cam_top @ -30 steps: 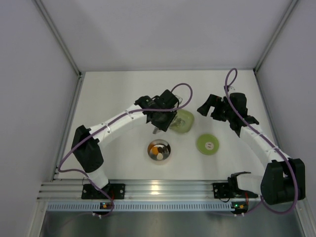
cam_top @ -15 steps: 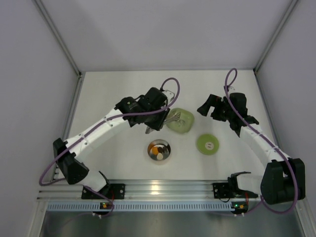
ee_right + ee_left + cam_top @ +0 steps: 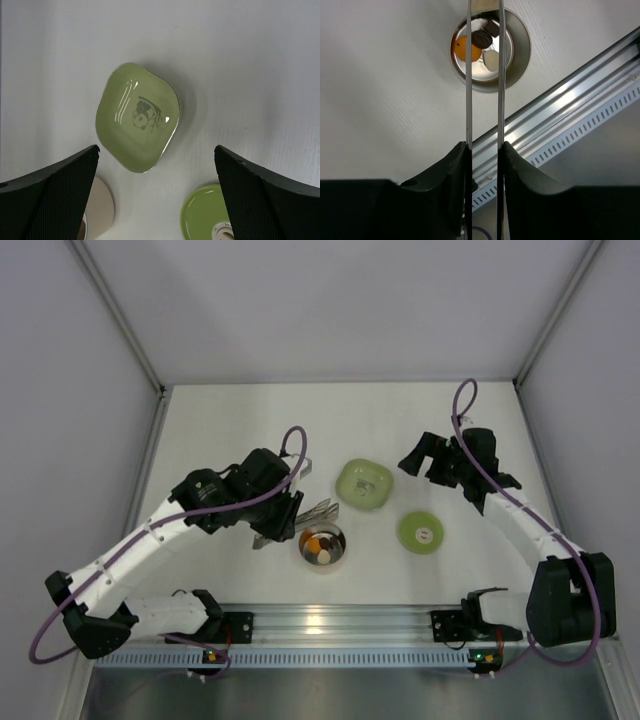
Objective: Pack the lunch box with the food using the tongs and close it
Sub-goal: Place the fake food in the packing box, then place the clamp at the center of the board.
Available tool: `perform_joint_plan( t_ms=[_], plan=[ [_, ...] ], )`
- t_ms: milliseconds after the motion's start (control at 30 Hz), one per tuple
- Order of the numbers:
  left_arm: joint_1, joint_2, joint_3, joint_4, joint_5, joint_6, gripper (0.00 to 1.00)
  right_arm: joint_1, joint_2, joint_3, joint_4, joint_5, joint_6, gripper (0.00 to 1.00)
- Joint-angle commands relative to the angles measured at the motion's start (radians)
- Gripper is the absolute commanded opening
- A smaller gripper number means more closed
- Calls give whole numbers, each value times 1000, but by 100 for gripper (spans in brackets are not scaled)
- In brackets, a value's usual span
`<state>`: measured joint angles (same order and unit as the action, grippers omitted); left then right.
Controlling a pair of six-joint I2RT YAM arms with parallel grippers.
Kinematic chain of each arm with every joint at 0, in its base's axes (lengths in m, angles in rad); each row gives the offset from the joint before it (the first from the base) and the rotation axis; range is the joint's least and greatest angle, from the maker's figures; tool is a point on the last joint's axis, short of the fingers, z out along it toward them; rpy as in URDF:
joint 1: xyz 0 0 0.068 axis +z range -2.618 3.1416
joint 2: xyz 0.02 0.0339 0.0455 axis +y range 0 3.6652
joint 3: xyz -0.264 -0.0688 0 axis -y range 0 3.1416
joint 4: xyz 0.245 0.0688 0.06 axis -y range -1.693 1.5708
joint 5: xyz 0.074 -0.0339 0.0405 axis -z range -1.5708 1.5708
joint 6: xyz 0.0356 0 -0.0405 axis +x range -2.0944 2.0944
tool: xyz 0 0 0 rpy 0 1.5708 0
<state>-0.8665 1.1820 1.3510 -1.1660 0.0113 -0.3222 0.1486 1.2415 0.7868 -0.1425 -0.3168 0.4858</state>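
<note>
My right gripper is to go to the green lid next. It should then close on the lid's edge (image 3: 441, 533) farthest from the lunch box.
The lunch box (image 3: 322, 544), a small steel bowl, sits near the front middle of the table with the food (image 3: 320, 543) inside. In the left wrist view the lunch box (image 3: 520, 47) holds an orange piece (image 3: 460, 49), two dark pieces (image 3: 482, 38) and a whitish piece (image 3: 491, 60). My left gripper (image 3: 280, 523) (image 3: 484, 150) is shut on the tongs (image 3: 318, 511) (image 3: 468, 100). Their two arms pass over the bowl, and the tips are cut off at the frame's top. The green lid (image 3: 421, 532) (image 3: 205, 215) lies flat to the right. My right gripper (image 3: 425, 455) (image 3: 156, 150) hangs open above the table, holding nothing.
A pale green rounded-square dish (image 3: 364, 483) (image 3: 137, 117) with a panda drawing lies behind the lunch box, with nothing in it. The aluminium rail (image 3: 330, 622) (image 3: 560, 105) runs along the near edge. Grey walls (image 3: 110, 330) close in the sides and back.
My left arm has swung left and toward the near edge, carrying the tongs away from the pale green dish to the lunch box. The right arm has stayed where it was.
</note>
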Motion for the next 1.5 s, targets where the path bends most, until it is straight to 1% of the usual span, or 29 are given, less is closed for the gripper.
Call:
perform_joint_plan(
  t_ms=[0,200,367,400,467,500,600,700,767,900,967,1067,1100,1133,1200,1233,1267,1300,1333,1367,1400,1433,1467],
  plan=[
    [-3,-59,-38,-43,58,-38,32,23,3,55,44,-10,11,96],
    [-3,-93,-72,-77,79,-38,33,42,13,57,47,4,17,96],
    [-3,-97,-98,-80,92,-35,36,60,32,61,46,12,20,96],
    [-2,-101,-99,-80,92,-35,38,63,35,63,47,13,19,96],
    [-3,-102,-105,-80,96,-34,39,65,36,62,46,18,19,96],
    [-3,-102,-107,-80,96,-34,42,65,36,61,46,18,19,96],
    [-3,-107,-110,-78,101,-29,46,68,42,61,47,21,20,96],
    [-3,-111,-108,-77,105,-26,53,69,49,58,52,21,22,96],
    [-3,-111,-104,-75,101,-28,52,74,52,58,49,22,20,96],
    [-3,-117,-47,-55,50,-43,51,75,49,54,49,24,20,96],
    [-3,-105,15,-37,-13,-57,52,75,47,57,50,24,16,96],
    [1,-41,97,-11,-163,-78,52,75,49,60,50,16,14,96],
    [6,-3,111,6,-190,-81,54,77,49,61,50,12,16,96],
    [38,19,123,23,-215,-89,54,77,49,58,52,5,14,96],
    [104,74,135,101,-194,-86,55,77,46,58,49,-2,13,96],
    [194,86,122,135,-173,-92,55,78,44,55,49,-5,13,96],
    [239,99,108,173,-121,-97,55,77,39,51,49,-7,10,96],
    [291,123,94,249,-97,-104,55,77,32,48,49,-10,10,96],
    [385,137,82,287,-74,-135,55,77,29,37,49,-8,5,96],
    [418,151,51,323,-59,-150,55,78,26,34,46,-7,4,96],
    [444,177,36,392,-83,-167,55,77,24,31,41,-7,4,96],
    [484,188,1,429,-100,-198,55,78,24,26,40,-10,4,96],
    [497,200,-18,469,-112,-210,55,77,27,25,32,-11,0,96]
  ],
)
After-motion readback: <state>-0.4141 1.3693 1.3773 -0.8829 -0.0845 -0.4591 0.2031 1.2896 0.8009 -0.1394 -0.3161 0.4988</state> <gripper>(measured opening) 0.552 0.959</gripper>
